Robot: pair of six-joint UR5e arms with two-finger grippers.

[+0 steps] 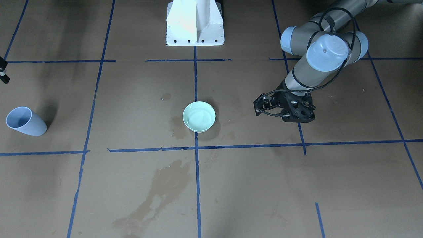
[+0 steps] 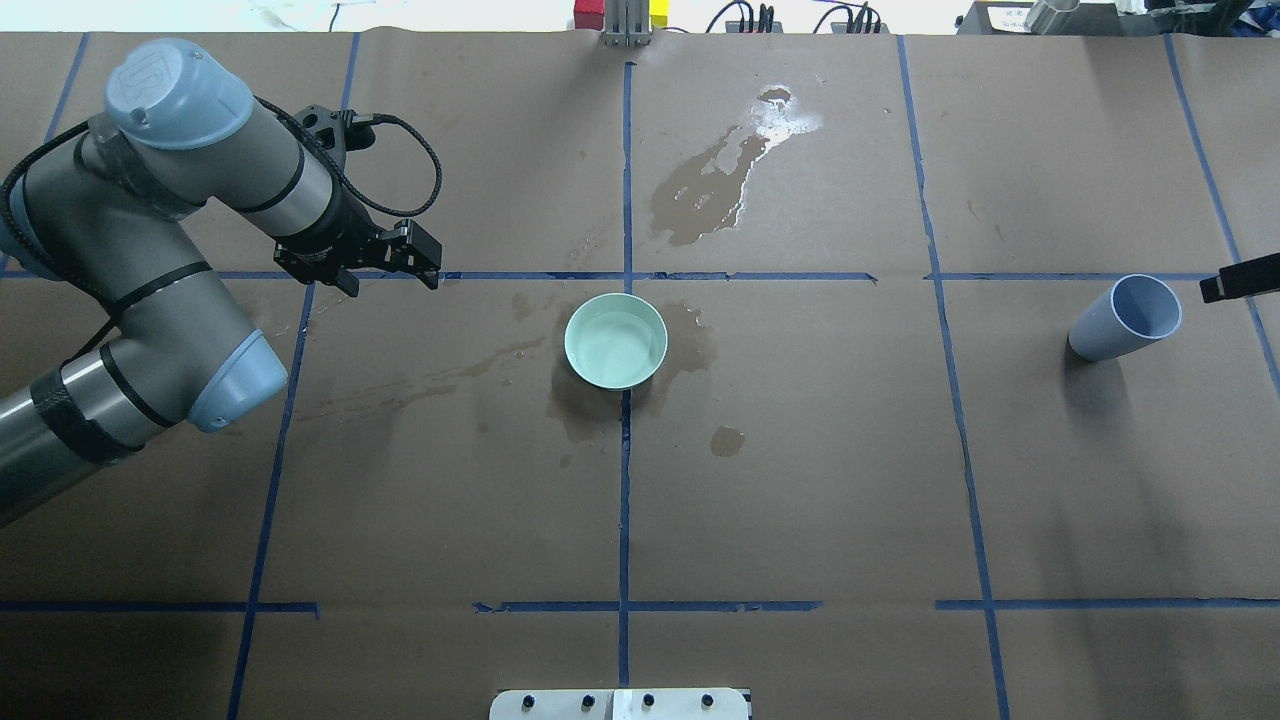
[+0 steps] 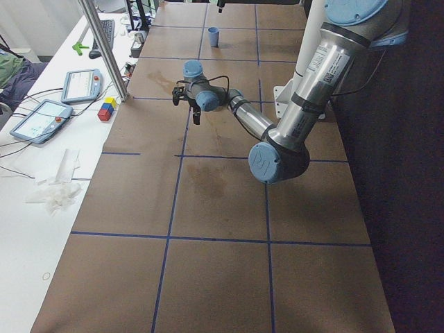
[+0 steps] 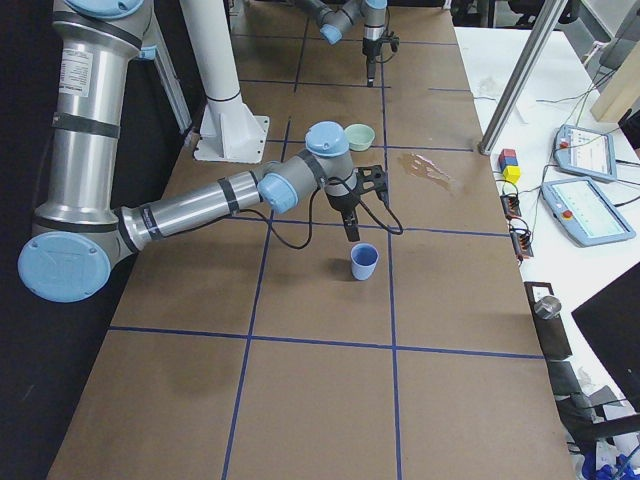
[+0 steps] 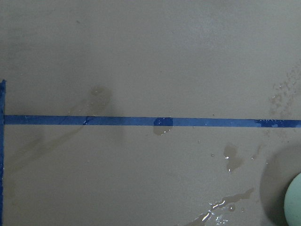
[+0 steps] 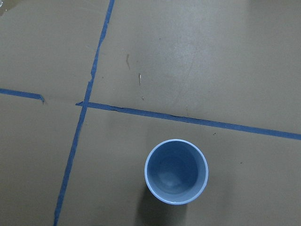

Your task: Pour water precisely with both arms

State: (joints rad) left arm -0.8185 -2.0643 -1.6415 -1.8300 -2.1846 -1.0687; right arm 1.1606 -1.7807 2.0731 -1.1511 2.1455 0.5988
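Observation:
My right gripper closes next around the middle of the body (image 1: 33, 124) of the blue-grey cup, under the cup's rim.
A blue-grey cup (image 2: 1125, 318) stands upright at the table's right end, also seen from straight above in the right wrist view (image 6: 176, 171); I cannot make out water in it. A pale green bowl (image 2: 615, 340) sits at the table's middle with a faint sheen of water inside. My right gripper (image 2: 1210, 288) hovers just beyond the cup, is open and holds nothing (image 4: 350, 232). My left gripper (image 2: 365, 265) points down over the table to the left of the bowl, apart from it, is open and empty (image 1: 284, 112).
Wet stains darken the brown paper beyond the bowl (image 2: 720, 180) and around it (image 2: 590, 405). The white pedestal (image 1: 195, 23) stands at the robot's side. A metal post (image 4: 520, 90), coloured blocks (image 4: 510, 165) and tablets (image 4: 585, 205) lie past the far edge.

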